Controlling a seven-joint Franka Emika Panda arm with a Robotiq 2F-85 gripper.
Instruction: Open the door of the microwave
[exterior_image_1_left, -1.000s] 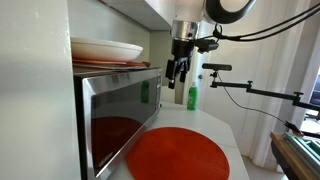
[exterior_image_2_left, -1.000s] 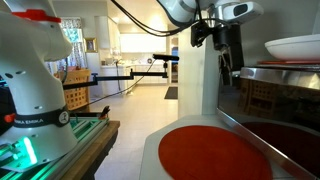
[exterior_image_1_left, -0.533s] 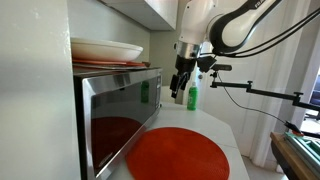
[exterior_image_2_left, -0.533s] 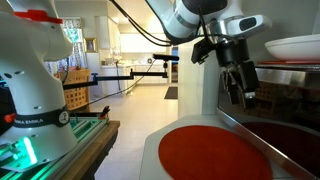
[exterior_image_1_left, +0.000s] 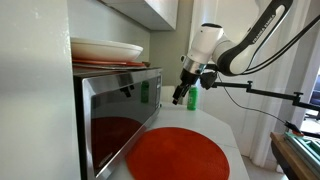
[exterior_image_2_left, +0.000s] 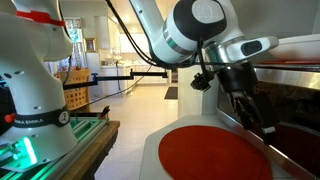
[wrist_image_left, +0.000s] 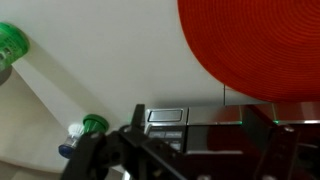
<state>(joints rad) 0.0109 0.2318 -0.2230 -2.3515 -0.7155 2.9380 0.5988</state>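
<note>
The empty fingers of my gripper should next go to the microwave's control panel (exterior_image_1_left: 152, 94) (wrist_image_left: 166, 116), at the panel's end near the green bottle, and close there.
The microwave (exterior_image_1_left: 112, 115) is a steel and black box with a closed door (exterior_image_1_left: 120, 125) whose dark window reflects the red mat. It shows at the right edge in an exterior view (exterior_image_2_left: 295, 100) and between my fingers in the wrist view (wrist_image_left: 205, 125), with its control panel (wrist_image_left: 165, 122). My gripper (exterior_image_1_left: 180, 96) hangs tilted in front of the microwave's far end, above the counter. It also shows in an exterior view (exterior_image_2_left: 262, 118). In the wrist view its fingers (wrist_image_left: 190, 165) are spread wide and hold nothing.
A round red mat (exterior_image_1_left: 180, 155) lies on the white counter (exterior_image_1_left: 215, 125) in front of the microwave. Plates (exterior_image_1_left: 105, 49) sit on top of the microwave. A green bottle (exterior_image_1_left: 193, 98) stands behind my gripper. The base of my own white arm (exterior_image_2_left: 30, 90) stands across the aisle.
My gripper has come down from the level of the microwave's top and tilted over. It now sits lower, in front of the microwave's face. The door has not moved.
</note>
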